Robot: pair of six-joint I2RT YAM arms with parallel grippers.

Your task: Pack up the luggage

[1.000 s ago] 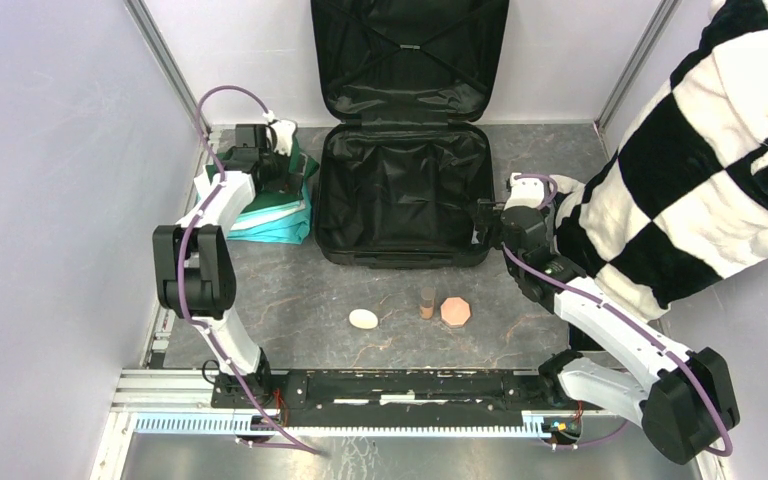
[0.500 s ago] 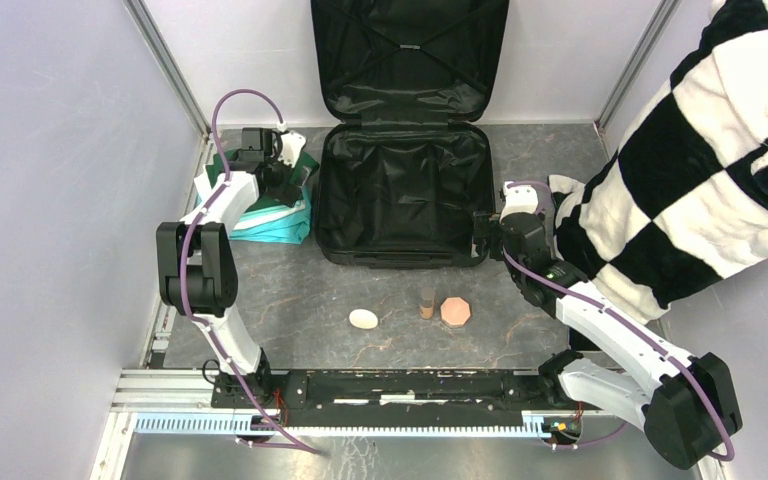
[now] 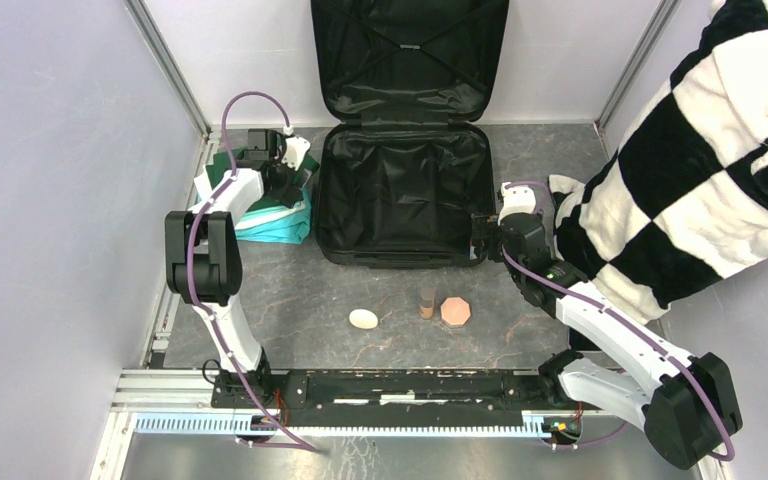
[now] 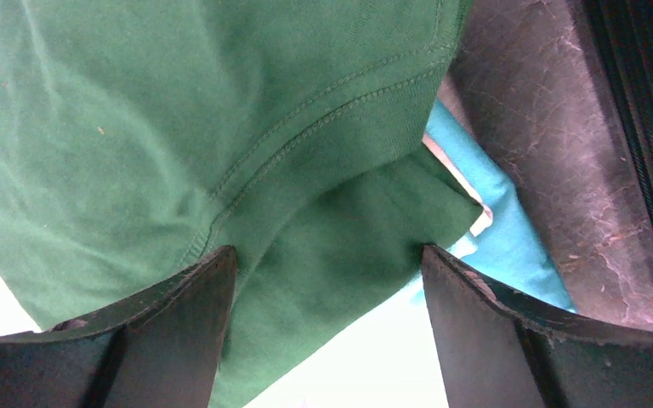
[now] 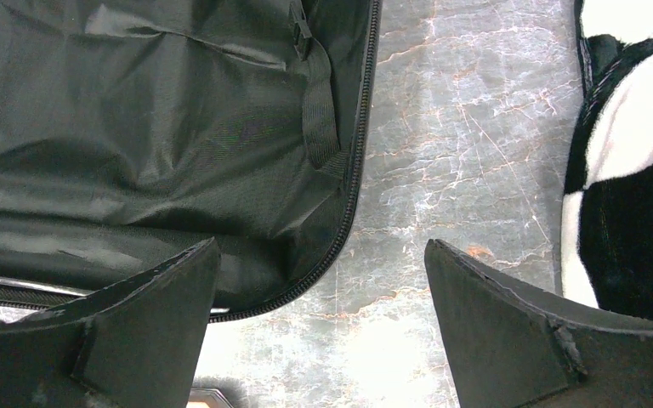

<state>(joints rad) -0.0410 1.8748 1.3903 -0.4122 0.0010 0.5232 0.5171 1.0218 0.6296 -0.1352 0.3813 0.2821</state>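
Note:
My left gripper is straddling the near edge of the green garment over the teal one, so next I grab the green garment [image 4: 327, 157] slightly farther outward before I carry it into the luggage.
The black luggage [image 3: 403, 195] lies open on the table, its lid [image 3: 408, 55] leaning against the back wall and its lining [image 5: 153, 127] bare. To its left, a green garment [image 4: 221, 110] tops a pile over a teal one [image 4: 519, 246]. My left gripper [image 4: 330, 272] presses down on that pile [image 3: 295, 200], jaws wide, the green cloth lying loose below its open fingers. My right gripper [image 5: 323, 280] hovers open over the tabletop at the luggage's near right corner [image 3: 480, 232], holding nothing.
A black-and-white checkered blanket [image 3: 700, 150] fills the right side and reaches the right arm. A white oval thing [image 3: 363, 318], a brown cylinder [image 3: 427, 302] and a pink octagonal piece [image 3: 455, 312] sit in front of the luggage. Walls enclose left and back.
My left gripper has lowered onto the clothes pile, and its jaws have narrowed slightly on the green cloth. The right gripper has edged toward the luggage's corner.

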